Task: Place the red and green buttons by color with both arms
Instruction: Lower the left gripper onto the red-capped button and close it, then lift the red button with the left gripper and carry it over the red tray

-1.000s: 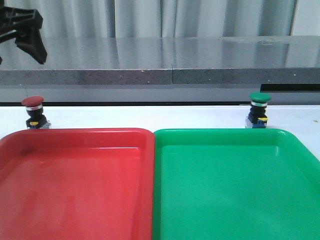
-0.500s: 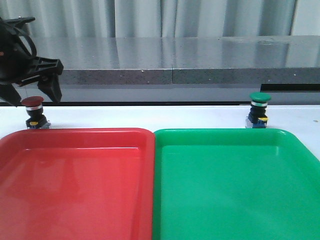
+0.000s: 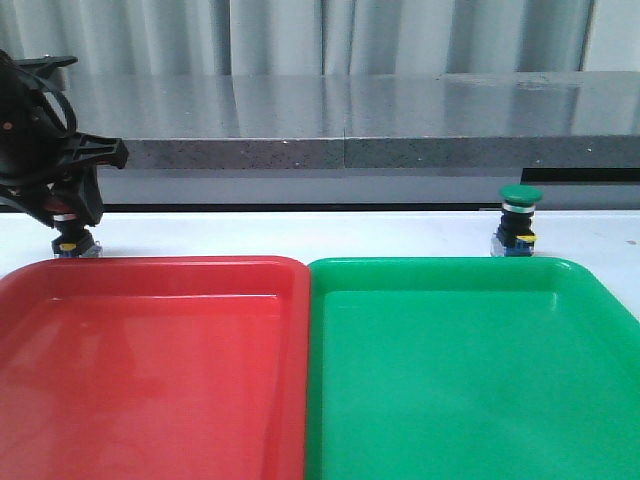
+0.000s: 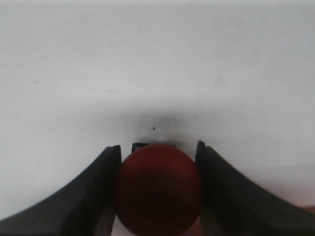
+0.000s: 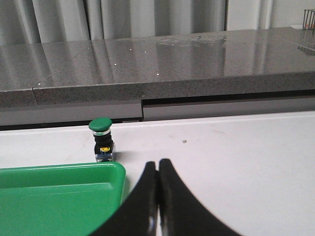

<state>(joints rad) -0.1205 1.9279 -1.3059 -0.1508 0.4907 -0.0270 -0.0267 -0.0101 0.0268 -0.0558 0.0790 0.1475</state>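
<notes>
I should use my left gripper to set the red button down on the red tray's bottom (image 3: 69,392), toward the side of the red tray away from the green tray.
The red button (image 3: 70,243) stands on the white table just behind the red tray's far left corner; only its yellow-and-blue base shows in the front view. My left gripper (image 3: 68,215) is down over it, and in the left wrist view its fingers (image 4: 110,167) press both sides of the dark-red cap (image 4: 158,189), shut on it. The green button (image 3: 519,222) stands upright behind the green tray's far right corner, and also shows in the right wrist view (image 5: 101,138). My right gripper (image 5: 158,163) is shut and empty, well above the table, apart from the green button; it is out of the front view.
The red tray (image 3: 150,264) and the green tray (image 3: 440,263) lie side by side, touching, in front of the buttons. The green tray's corner (image 5: 59,169) is in my right wrist view. A grey stone ledge (image 3: 350,140) runs along the back of the table.
My left gripper came in from the upper left, dropped over the red button, and its wide-open fingers closed around the cap. The green button has not moved.
</notes>
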